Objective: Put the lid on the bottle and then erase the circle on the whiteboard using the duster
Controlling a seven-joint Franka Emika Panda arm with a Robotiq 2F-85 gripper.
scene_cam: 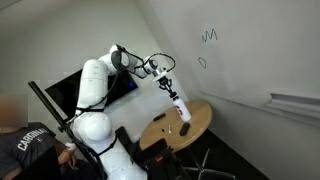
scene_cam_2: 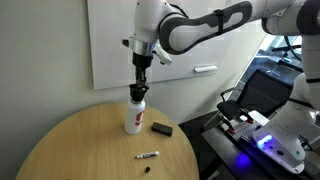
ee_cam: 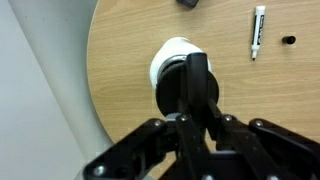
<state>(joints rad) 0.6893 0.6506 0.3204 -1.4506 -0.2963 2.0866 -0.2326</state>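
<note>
Next, I let go of the dark lid, now at the bottle's mouth, with my gripper on the opening of the white bottle (scene_cam: 174, 96) (ee_cam: 184, 79) standing on the round table.
The small white bottle (scene_cam_2: 134, 118) with red accents stands upright on the round wooden table (scene_cam_2: 80, 140); it also shows in an exterior view (scene_cam: 182, 109) and in the wrist view (ee_cam: 163, 62). My gripper (scene_cam_2: 141, 78) is straight above it, shut on the dark lid (ee_cam: 191, 88), which sits at the bottle's mouth. The dark duster (scene_cam_2: 162, 128) lies on the table just beside the bottle and at the wrist view's top edge (ee_cam: 187, 3). The circle (scene_cam: 202, 62) is drawn on the whiteboard (scene_cam: 250, 55), below a zigzag scribble (scene_cam: 208, 36).
A marker (scene_cam_2: 147, 155) and a small black cap (scene_cam_2: 148, 170) lie near the middle of the table. A dark monitor (scene_cam: 95, 85) stands behind the arm, and a person (scene_cam: 25, 145) sits beside the robot base. A black chair is off the table's side.
</note>
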